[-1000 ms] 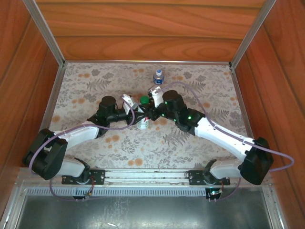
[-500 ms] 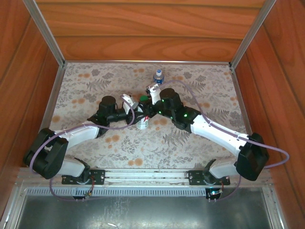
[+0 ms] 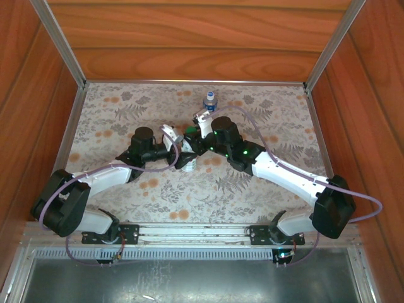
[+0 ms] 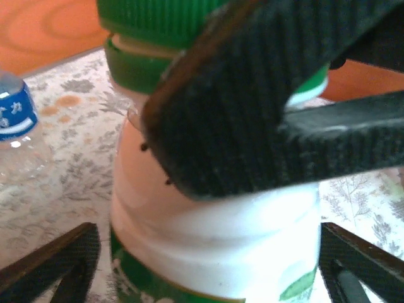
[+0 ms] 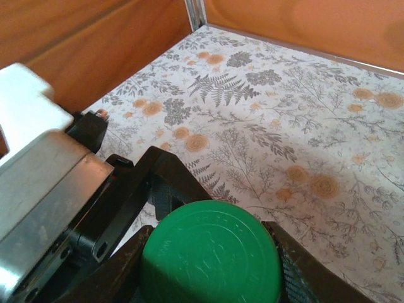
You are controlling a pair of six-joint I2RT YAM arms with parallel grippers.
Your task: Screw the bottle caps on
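Next, my right gripper lets go of the dark green cap with the white bottle, standing on the floral tabletop (image 3: pixel 183 125) next to the clear bottle.
The white bottle (image 3: pixel 187 162) stands mid-table between both arms. Its dark green cap (image 5: pixel 211 255) sits on its neck, and my right gripper (image 5: pixel 211 268) is shut on that cap from above, one finger (image 5: pixel 309 274) on each side. My left gripper (image 4: pixel 208 278) is open around the white bottle's body (image 4: pixel 214 227), its fingertips (image 4: pixel 50 265) standing clear of it on both sides. The right gripper's black fingers (image 4: pixel 252 113) cross the cap (image 4: pixel 158 25) in the left wrist view. The clear bottle (image 3: pixel 209 102) with a blue label stands behind, a blue cap (image 3: pixel 210 95) on top.
The floral tabletop (image 3: pixel 126 107) is walled by wooden panels on three sides (image 3: pixel 202 38), with a metal rail (image 3: pixel 189 232) at the near edge. The clear bottle (image 4: pixel 12 120) stands just left of the white one in the left wrist view.
My left gripper has opened and let go of the white bottle's body. My right gripper has closed tighter on the green cap and shifted slightly left.
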